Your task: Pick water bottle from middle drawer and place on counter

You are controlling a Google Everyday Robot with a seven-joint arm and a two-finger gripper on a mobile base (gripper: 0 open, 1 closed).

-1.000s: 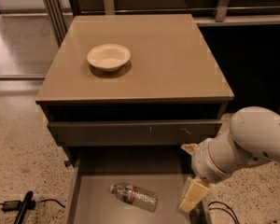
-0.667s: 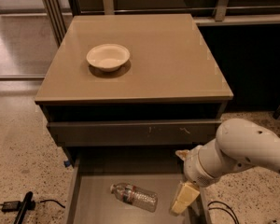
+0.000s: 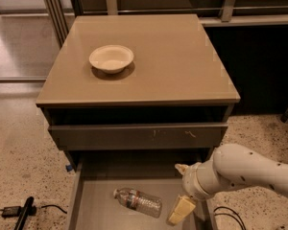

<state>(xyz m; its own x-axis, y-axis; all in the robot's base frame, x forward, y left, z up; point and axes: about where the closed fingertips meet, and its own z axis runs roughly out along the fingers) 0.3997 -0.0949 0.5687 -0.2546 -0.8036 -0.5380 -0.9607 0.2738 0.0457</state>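
I should close my gripper on the water bottle's base end [image 3: 153, 207], at the opposite end from its white cap.
The water bottle [image 3: 138, 201] lies on its side on the floor of the open middle drawer [image 3: 97, 210], with its white cap pointing left. The tan counter [image 3: 177, 56] tops the cabinet above. My gripper [image 3: 180, 189] hangs over the right part of the drawer, just right of the bottle and not touching it. It is open and empty. One pale finger [image 3: 182, 210] points down beside the bottle's base.
A cream bowl [image 3: 111, 58] sits on the left half of the counter. The closed drawer front [image 3: 139, 135] above has small pale scratches. A black cable and tool [image 3: 22, 212] lie on the speckled floor at the left. Another cable [image 3: 228, 214] lies at the right.
My arm has moved left and slightly down, bringing the gripper over the drawer and closer to the bottle. The bottle has not moved.
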